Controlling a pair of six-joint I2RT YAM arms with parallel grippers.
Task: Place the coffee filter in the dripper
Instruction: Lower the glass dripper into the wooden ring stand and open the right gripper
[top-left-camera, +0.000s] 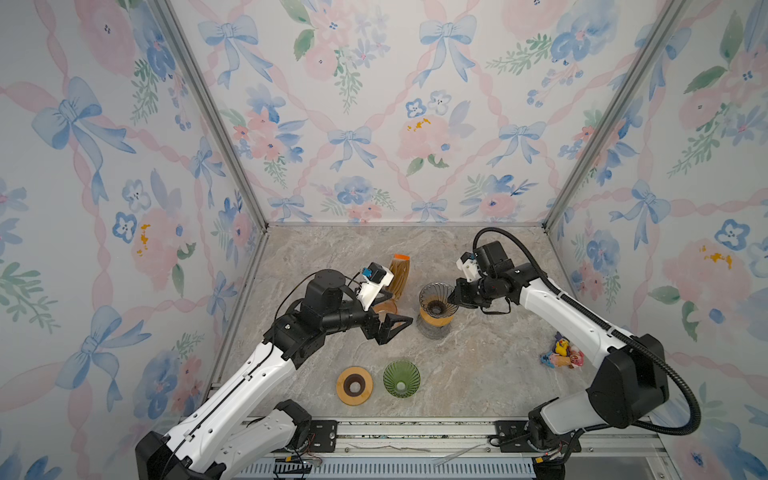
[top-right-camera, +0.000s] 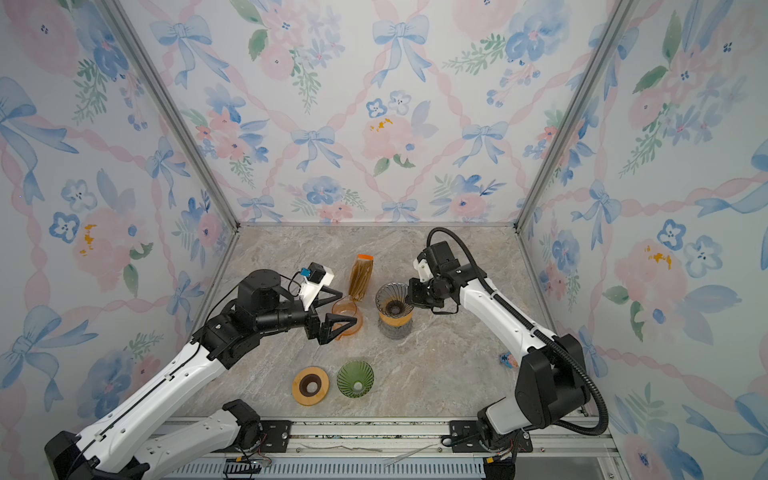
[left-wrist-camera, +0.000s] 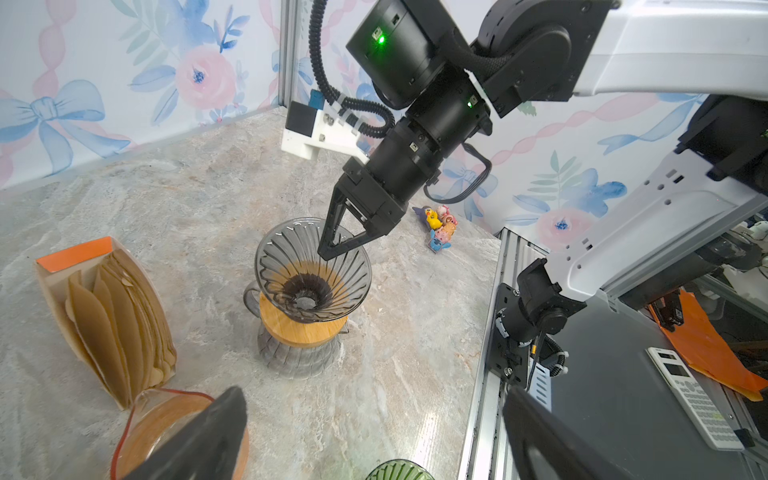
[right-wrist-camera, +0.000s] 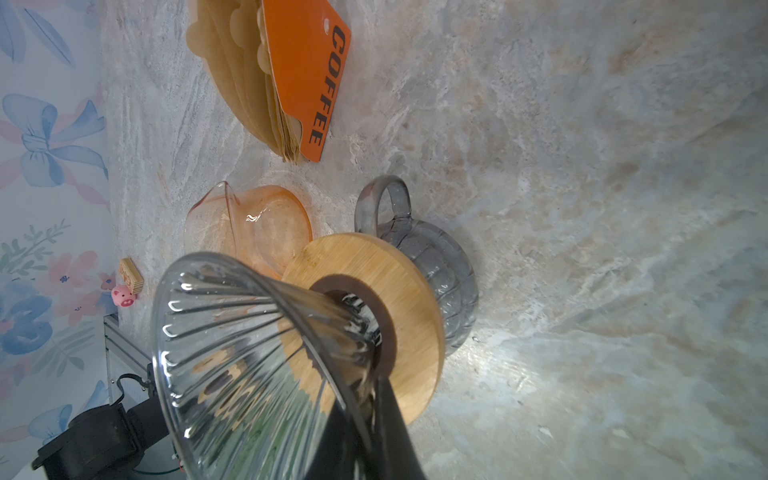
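Observation:
The robot's left gripper needs to next grab the top edge (top-left-camera: 397, 280) (left-wrist-camera: 100, 316) of a brown coffee filter in the pack with the orange card.
A grey ribbed glass dripper (top-left-camera: 436, 296) (top-right-camera: 394, 296) sits in a wooden collar (left-wrist-camera: 291, 328) on a grey glass carafe (top-left-camera: 434, 329) (right-wrist-camera: 436, 257). My right gripper (top-left-camera: 457, 305) (left-wrist-camera: 326, 253) (right-wrist-camera: 374, 386) is shut on the dripper's rim, one finger inside the cone and one outside. A pack of brown coffee filters (top-left-camera: 400, 272) (top-right-camera: 360, 277) (left-wrist-camera: 116, 324) (right-wrist-camera: 257, 83) with an orange card stands just left of the dripper. No filter lies in the dripper. My left gripper (top-left-camera: 397, 307) (top-right-camera: 349, 308) (left-wrist-camera: 374, 392) hangs open and empty over an orange glass server (top-right-camera: 348, 318) (left-wrist-camera: 166, 424).
Near the front edge lie a second wooden ring (top-left-camera: 354, 385) and a green glass dripper (top-left-camera: 401, 378). Small toy figures (top-left-camera: 563, 353) sit by the right arm. A pink pig toy (right-wrist-camera: 123, 296) and a wooden block (right-wrist-camera: 131, 270) stand by the left wall.

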